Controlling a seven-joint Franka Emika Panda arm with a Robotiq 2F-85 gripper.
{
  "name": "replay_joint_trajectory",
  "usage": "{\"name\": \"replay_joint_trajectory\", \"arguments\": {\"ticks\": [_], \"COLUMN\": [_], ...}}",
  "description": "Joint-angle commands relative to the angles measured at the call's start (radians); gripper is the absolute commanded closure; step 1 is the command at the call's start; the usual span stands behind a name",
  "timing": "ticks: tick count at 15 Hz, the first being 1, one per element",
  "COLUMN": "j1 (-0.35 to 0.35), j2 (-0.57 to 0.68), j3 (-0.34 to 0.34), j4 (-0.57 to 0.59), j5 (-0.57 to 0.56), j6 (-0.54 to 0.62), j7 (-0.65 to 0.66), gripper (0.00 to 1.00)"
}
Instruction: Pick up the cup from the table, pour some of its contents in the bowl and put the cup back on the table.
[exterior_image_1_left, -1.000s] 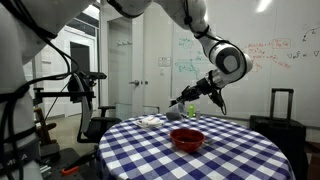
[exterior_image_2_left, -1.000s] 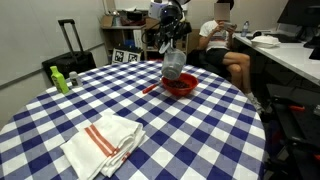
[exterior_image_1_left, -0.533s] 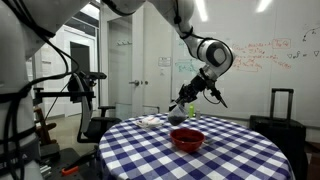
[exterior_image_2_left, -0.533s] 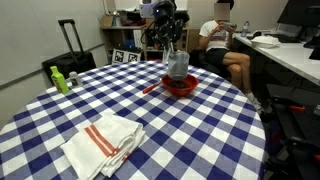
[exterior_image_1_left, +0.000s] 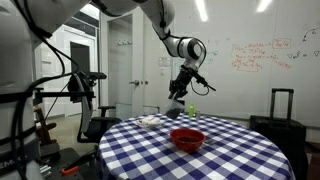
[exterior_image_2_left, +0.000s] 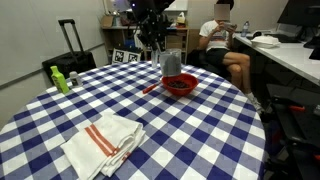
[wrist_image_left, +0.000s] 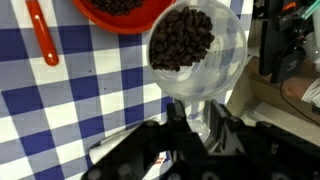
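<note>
I should use my gripper to set the clear cup, now held well above the table, down on the checked table (exterior_image_1_left: 172, 124) (wrist_image_left: 126, 82) just past the red bowl and let go.
My gripper (wrist_image_left: 196, 118) is shut on the clear cup (wrist_image_left: 196, 48), which holds dark brown beans. The cup is roughly upright, beside the red bowl (wrist_image_left: 118, 10), which also holds dark beans. In both exterior views the cup (exterior_image_2_left: 172, 64) (exterior_image_1_left: 176, 112) is well above the checked table, just beyond the red bowl (exterior_image_2_left: 180, 86) (exterior_image_1_left: 188, 139). The cup's base does not touch the table. The gripper (exterior_image_2_left: 156, 44) grips it from above.
A red spoon (exterior_image_2_left: 150, 88) (wrist_image_left: 40, 35) lies next to the bowl. A folded white towel (exterior_image_2_left: 104, 144) and a green bottle (exterior_image_2_left: 60, 80) are on the blue-checked table (exterior_image_2_left: 200, 140). A suitcase (exterior_image_2_left: 70, 45) and a seated person (exterior_image_2_left: 222, 45) are beyond the table.
The wrist has turned and the arm has swung back. The cup has gone from tilted over the bowl to roughly upright beside it.
</note>
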Motion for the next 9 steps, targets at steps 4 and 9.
{"name": "replay_joint_trajectory", "arguments": {"ticks": [4,9], "j1": [0.045,0.065], "j2": [0.101,0.178], "j3": [0.042,0.055], "j4": [0.12,0.138], "j5": [-0.089,-0.138], "j6": [0.109,0.205], "j7": [0.243,0.363], "gripper": [0.93,0.93]}}
